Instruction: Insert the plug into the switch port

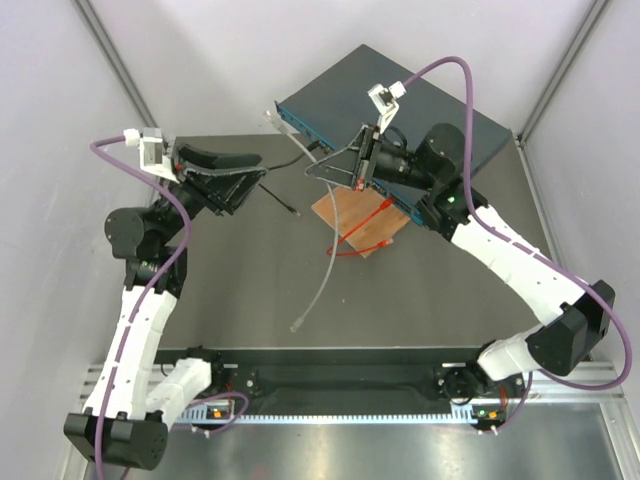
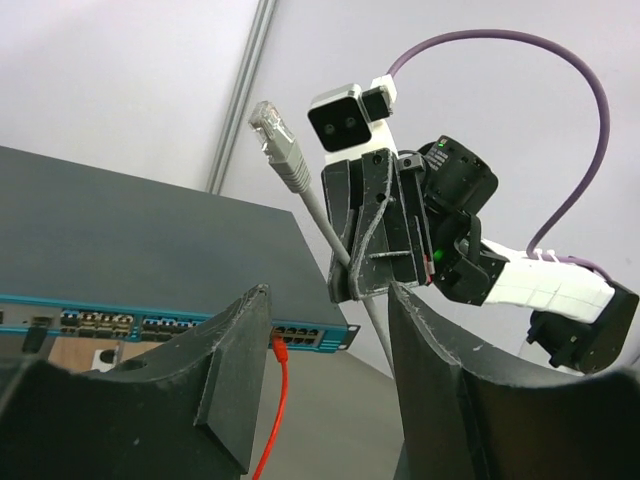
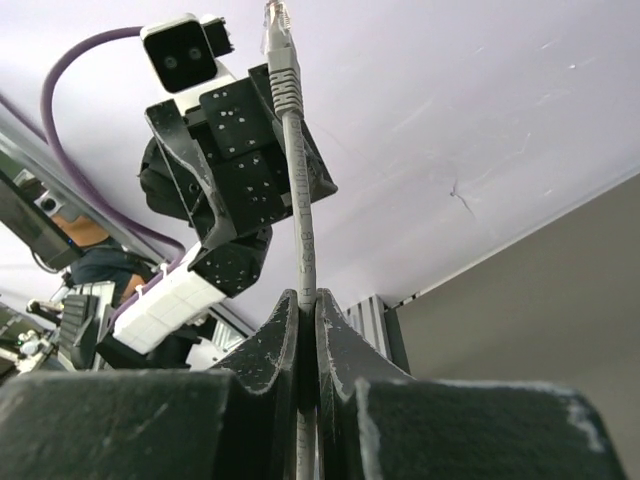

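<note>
My right gripper holds the grey cable too far behind its connector. Next, my left gripper takes the connector (image 1: 273, 119) while my right gripper moves closer.
The switch (image 1: 400, 110) lies at the back of the table, and its port row (image 2: 300, 332) faces the left wrist camera. A thin red cable (image 2: 272, 410) rises to the red plug (image 2: 279, 344), whose tip meets the port row; I cannot tell if it is seated. My left gripper (image 2: 328, 300) is open and holds nothing, with the red cable running up between its fingers farther off. From above, the left gripper (image 1: 258, 170) hovers left of the switch. My right gripper (image 3: 308, 298) is shut on a grey cable (image 3: 298, 200), not on the plug.
The grey cable's connector (image 2: 272, 125) sticks up above the right gripper (image 1: 312, 172), and its other end (image 1: 297, 325) hangs near the table's front edge. A wooden block (image 1: 345, 215) sits before the switch under the red cable (image 1: 372, 222). A black cable (image 1: 283, 203) lies beside the left gripper.
</note>
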Controlling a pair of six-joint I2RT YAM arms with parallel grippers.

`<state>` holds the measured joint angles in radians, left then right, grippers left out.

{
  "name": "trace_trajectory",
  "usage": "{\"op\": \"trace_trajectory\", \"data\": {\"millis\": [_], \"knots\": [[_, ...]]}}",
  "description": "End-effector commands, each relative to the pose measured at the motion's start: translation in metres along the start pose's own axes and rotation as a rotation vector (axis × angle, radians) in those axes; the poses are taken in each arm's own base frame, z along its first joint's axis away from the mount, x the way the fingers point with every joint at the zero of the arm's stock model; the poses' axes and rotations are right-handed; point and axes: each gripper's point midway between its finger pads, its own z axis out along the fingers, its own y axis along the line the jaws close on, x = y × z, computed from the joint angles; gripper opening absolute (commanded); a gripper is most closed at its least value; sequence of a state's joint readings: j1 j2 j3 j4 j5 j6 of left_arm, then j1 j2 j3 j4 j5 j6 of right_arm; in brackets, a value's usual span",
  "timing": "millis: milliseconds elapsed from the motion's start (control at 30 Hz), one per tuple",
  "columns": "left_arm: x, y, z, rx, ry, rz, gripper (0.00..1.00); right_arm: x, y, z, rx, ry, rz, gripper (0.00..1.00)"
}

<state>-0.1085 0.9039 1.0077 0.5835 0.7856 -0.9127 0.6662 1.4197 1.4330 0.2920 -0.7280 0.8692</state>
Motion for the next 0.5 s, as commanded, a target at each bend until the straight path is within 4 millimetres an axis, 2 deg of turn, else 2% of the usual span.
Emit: {"op": "trace_trajectory", "data": {"millis": [0, 100, 333, 433, 467], "knots": [[-0.005, -0.008, 0.009, 0.046, -0.039, 0.056, 0.55, -0.006, 0.010, 0.006, -0.022, -0.024, -0.034, 0.00], [0.003, -0.009, 0.020, 0.051, -0.041, 0.060, 0.54, -0.002, -0.002, 0.009, 0.045, -0.010, -0.095, 0.00], [0.018, 0.000, 0.037, 0.039, -0.033, 0.024, 0.50, 0.010, -0.006, 0.009, 0.117, 0.022, -0.222, 0.00], [0.024, 0.003, 0.042, 0.035, -0.021, 0.002, 0.45, 0.015, -0.006, 0.006, 0.150, 0.034, -0.299, 0.00], [0.026, 0.006, 0.042, 0.027, -0.019, 0.000, 0.39, 0.013, -0.008, 0.005, 0.170, 0.024, -0.347, 0.00]]}}
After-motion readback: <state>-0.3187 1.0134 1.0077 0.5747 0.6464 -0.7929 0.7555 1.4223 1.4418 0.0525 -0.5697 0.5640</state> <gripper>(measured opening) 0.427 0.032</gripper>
